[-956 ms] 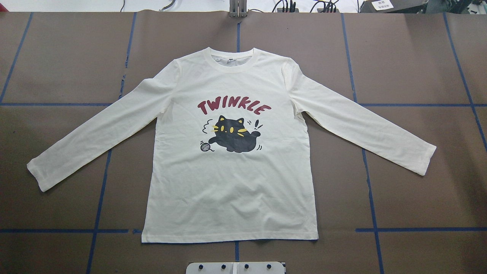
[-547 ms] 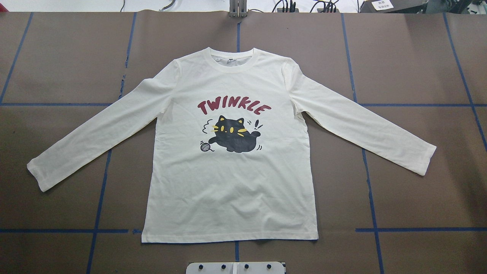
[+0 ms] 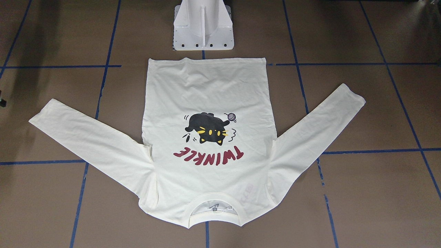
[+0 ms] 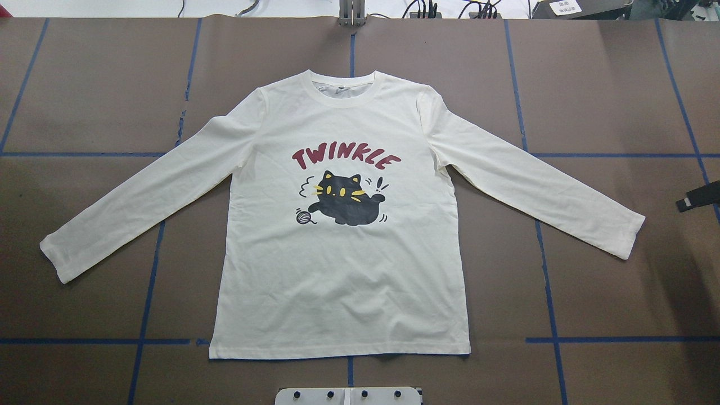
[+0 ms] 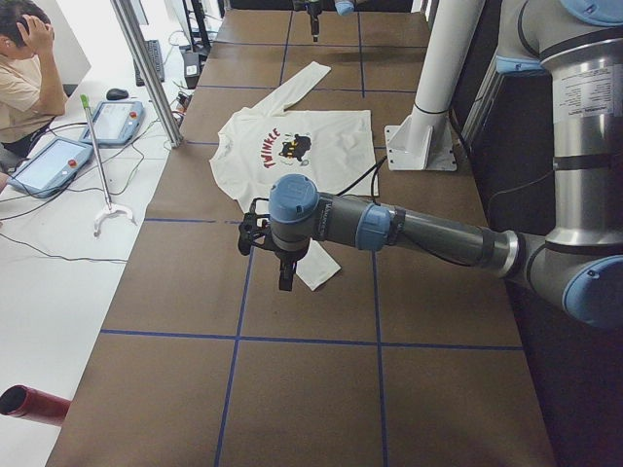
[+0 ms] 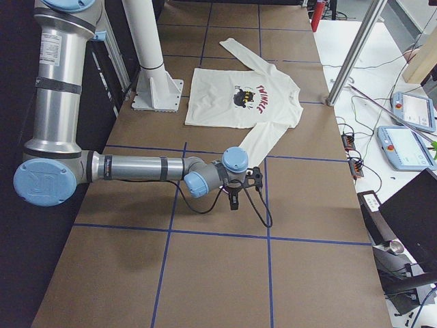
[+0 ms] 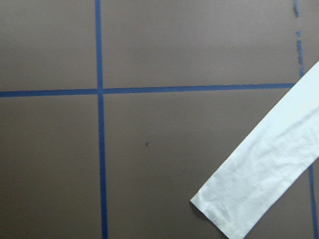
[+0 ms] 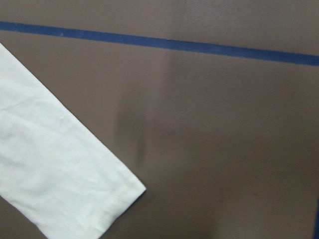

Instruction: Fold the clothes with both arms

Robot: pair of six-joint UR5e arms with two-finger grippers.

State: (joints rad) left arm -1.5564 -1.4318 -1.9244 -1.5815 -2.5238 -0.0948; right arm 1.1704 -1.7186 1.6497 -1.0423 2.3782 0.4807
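Next, I close my right gripper on the cuff's collar-side corner [image 3: 33, 118] [image 8: 133, 191], at the end of the cream-white shirt sleeve that is nearest to that gripper.
The cream-white shirt [image 4: 343, 270] lies flat on the brown table, print side up with the black cat and "TWINKLE", both sleeves spread out. It also shows in the front-facing view [image 3: 206, 89]. My left gripper [image 5: 285, 280] hovers near the left sleeve cuff [image 7: 249, 199]; I cannot tell whether it is open or shut. My right gripper [image 4: 697, 197] just enters at the overhead view's right edge, beside the right sleeve cuff [image 8: 65, 184]. It also shows in the exterior right view [image 6: 234, 200]. I cannot tell its state. Neither holds anything.
The white pedestal base [image 3: 203, 31] stands just behind the shirt's hem. Blue tape lines [image 4: 551, 281] grid the table. An operator [image 5: 24, 68] and teach pendants [image 5: 58, 161] are off the table's far side.
My right gripper has come into the overhead view at the right edge. The shirt has not moved.
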